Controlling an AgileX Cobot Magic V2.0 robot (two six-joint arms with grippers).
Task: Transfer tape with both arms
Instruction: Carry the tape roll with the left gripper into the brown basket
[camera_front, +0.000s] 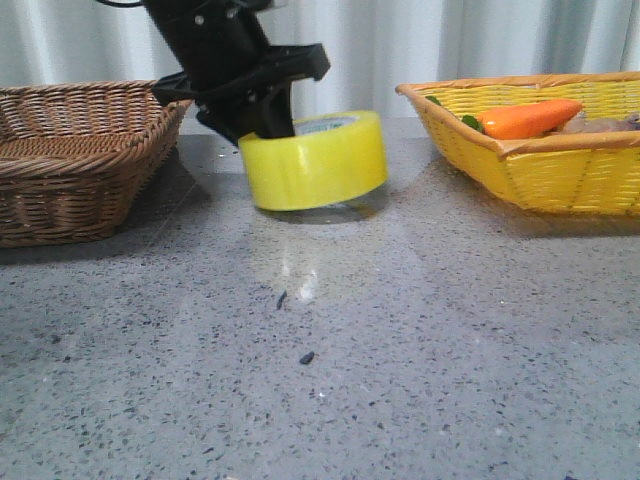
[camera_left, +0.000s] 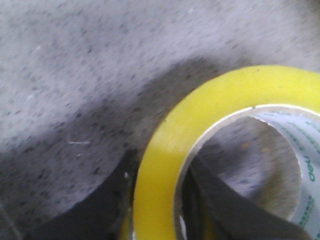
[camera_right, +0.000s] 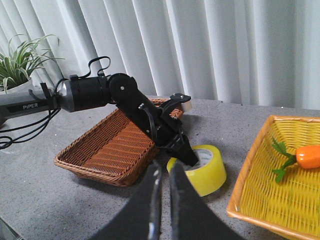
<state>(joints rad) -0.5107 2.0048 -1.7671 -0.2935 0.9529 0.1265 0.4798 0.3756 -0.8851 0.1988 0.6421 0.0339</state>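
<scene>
The robot's left gripper will release the tape inside the brown wicker basket (camera_front: 43, 137).
The tape (camera_front: 315, 160), a wide yellow roll with a white core, sits tilted between the two baskets, its lower edge at or just above the table. My left gripper (camera_front: 262, 125) is shut on the roll's far-left wall, one finger outside and one inside the core. The left wrist view shows the yellow rim (camera_left: 165, 165) pinched between the two dark fingers (camera_left: 100, 205). The right wrist view shows the tape (camera_right: 205, 172) and the left gripper (camera_right: 187, 155) from above. My right gripper (camera_right: 164, 167) is shut and empty, hanging above and short of the tape; it is outside the front view.
A brown wicker basket (camera_front: 70, 160) stands at the left. A yellow basket (camera_front: 540, 160) at the right holds an orange carrot (camera_front: 530, 118). A potted plant (camera_right: 17, 65) stands beyond the left arm. White curtains close off the back.
</scene>
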